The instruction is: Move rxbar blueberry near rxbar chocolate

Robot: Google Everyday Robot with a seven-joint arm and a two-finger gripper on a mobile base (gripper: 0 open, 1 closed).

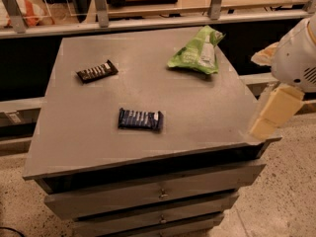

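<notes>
Next, I close my gripper on the end of the rxbar blueberry point(151, 120) that lies farther from the rxbar chocolate.
The rxbar blueberry point(140, 119), a navy-blue wrapper with pale lettering, lies flat near the middle front of the grey cabinet top point(197, 107). The rxbar chocolate point(97, 71), a black-brown wrapper with pale lettering, lies at the back left, well apart from the blue bar. My gripper point(270, 116), cream-coloured under a white arm housing point(296, 53), hangs at the cabinet's right front corner, far to the right of both bars and holding nothing.
A green snack bag point(197, 53) lies at the back right of the top. The cabinet has drawers point(158, 191) below its front edge. A railing and shelf point(148, 19) run behind it. Speckled floor point(286, 196) lies to the right.
</notes>
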